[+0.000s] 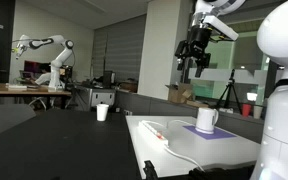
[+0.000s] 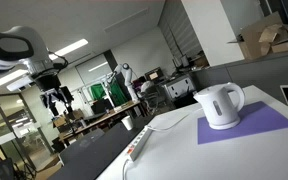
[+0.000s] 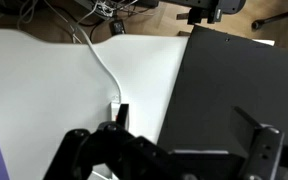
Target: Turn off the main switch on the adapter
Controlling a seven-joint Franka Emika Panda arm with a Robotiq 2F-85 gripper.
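My gripper will go over the red main switch [image 3: 119, 116] at the adapter's cord end next and close there, so that it is ready to press it.
The adapter [image 1: 156, 133] is a long white power strip lying on the white table [image 1: 224, 152]. It shows in both exterior views [image 2: 139, 143], with its white cable [image 3: 102, 62] trailing off one end. A faint reddish mark, the main switch [image 1: 150, 127], sits near one end. In the wrist view only the strip's cable end [image 3: 115, 103] shows; the rest is hidden behind my fingers. My gripper [image 1: 194, 55] hangs high above the table, well apart from the strip. It also shows in an exterior view [image 2: 56, 95] and the wrist view [image 3: 189, 125]. It is open and empty.
A white electric kettle [image 1: 206, 120] stands on a purple mat [image 1: 216, 132] beside the strip; both show in an exterior view [image 2: 221, 105]. A dark table [image 3: 234, 80] adjoins the white one and carries a small white cup [image 1: 102, 112]. Boxes and another robot arm [image 1: 49, 50] are in the background.
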